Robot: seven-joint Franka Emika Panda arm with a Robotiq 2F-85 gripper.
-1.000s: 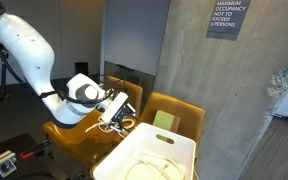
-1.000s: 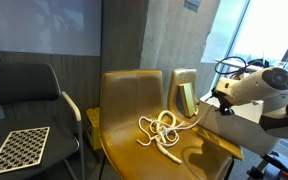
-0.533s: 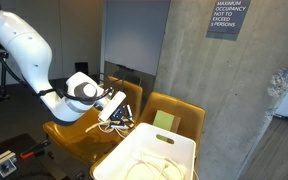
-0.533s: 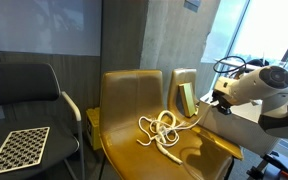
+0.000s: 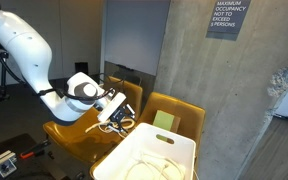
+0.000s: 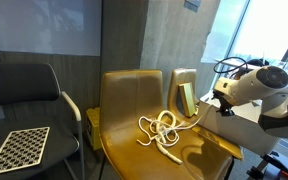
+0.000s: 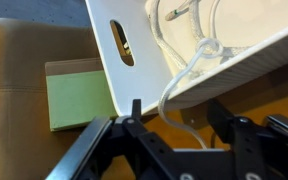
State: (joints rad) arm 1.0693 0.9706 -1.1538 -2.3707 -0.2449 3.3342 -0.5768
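The white rope hangs loose over the bin's rim between my open fingers, so I will back off slightly and pinch the part of the rope [image 7: 170, 118] just outside the bin.
My gripper [image 7: 176, 115] is open at the rim of a white bin [image 7: 124, 40]. A white rope [image 7: 184, 75] lies partly inside the bin, and one strand hangs over the rim down between my two fingers without being pinched. In an exterior view the rest of the rope [image 6: 162, 130] lies coiled on a yellow chair seat [image 6: 124, 150] and leads up toward my gripper [image 6: 206, 106]. In an exterior view my gripper [image 5: 116, 117] hovers by the near corner of the bin [image 5: 149, 158].
A green pad [image 7: 79, 100] rests on a second yellow chair [image 5: 179, 108] behind the bin. A black chair [image 6: 24, 90] carries a checkerboard [image 6: 19, 147]. A concrete pillar [image 5: 244, 100] stands close behind the chairs.
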